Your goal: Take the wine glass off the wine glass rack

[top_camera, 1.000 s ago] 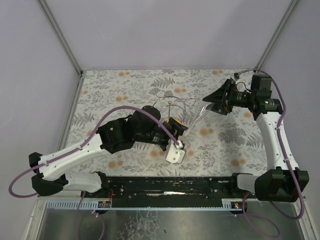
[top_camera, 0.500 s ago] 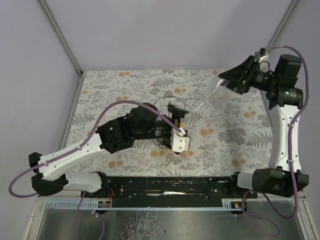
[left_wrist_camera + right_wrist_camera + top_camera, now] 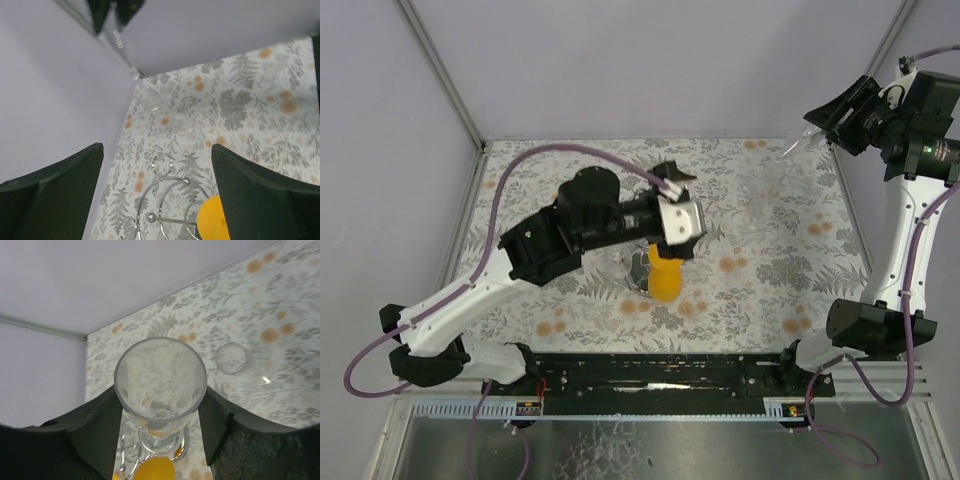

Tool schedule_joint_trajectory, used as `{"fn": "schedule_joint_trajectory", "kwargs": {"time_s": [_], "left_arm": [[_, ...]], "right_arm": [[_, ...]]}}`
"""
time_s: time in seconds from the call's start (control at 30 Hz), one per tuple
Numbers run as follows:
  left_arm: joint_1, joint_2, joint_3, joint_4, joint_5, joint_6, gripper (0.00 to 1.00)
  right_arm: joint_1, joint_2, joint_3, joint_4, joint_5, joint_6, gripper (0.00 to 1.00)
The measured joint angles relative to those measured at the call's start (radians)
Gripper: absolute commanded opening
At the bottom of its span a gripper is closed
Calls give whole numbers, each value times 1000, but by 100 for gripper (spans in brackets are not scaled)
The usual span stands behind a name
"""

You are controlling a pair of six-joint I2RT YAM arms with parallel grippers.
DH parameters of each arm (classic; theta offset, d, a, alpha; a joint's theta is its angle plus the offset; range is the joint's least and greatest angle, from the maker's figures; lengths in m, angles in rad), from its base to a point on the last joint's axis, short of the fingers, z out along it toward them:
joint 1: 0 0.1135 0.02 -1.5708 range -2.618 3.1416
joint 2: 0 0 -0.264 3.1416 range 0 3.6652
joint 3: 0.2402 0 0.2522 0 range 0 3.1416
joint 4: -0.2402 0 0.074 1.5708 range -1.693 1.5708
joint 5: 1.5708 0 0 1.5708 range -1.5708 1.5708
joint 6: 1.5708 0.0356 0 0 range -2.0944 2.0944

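The clear wine glass will go down from my right gripper on the floral cloth [image 3: 300, 360] beside the second clear glass.
My right gripper [image 3: 822, 128] hangs high at the back right, shut on the clear wine glass [image 3: 798, 145]. In the right wrist view its bowl [image 3: 160, 377] sits between the two dark fingers, well above the cloth. The chrome wine glass rack [image 3: 638, 268] stands mid-table, partly under my left arm. Its wire loops and ball-tipped post [image 3: 174, 220] show low in the left wrist view. My left gripper [image 3: 680, 212] hovers above the rack, open [image 3: 157, 190] and holding nothing.
An orange rounded object [image 3: 665, 282] sits at the rack's foot. A second clear glass [image 3: 232, 359] stands upright on the floral cloth [image 3: 770, 290] toward the back right. Grey walls close the back and both sides.
The right gripper carried the wine glass up and to the back right, away from the rack. The left gripper opened and rose from beside the rack.
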State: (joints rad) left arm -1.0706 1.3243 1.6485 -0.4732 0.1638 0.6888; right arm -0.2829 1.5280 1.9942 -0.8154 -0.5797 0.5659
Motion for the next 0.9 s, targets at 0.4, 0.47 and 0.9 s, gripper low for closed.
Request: {"fn": "schedule_joint_trajectory", "kwargs": {"time_s": [0.4, 0.47, 0.9], "left_arm": [[257, 84, 162, 6, 51, -384, 84], [282, 87, 163, 6, 61, -422, 83], [451, 121, 191, -1, 128, -645, 82]], "right_arm": [[0, -102, -197, 78, 416, -198, 33], [0, -127, -257, 112, 467, -227, 33], [-1, -224, -708, 478, 623, -359, 33]]}}
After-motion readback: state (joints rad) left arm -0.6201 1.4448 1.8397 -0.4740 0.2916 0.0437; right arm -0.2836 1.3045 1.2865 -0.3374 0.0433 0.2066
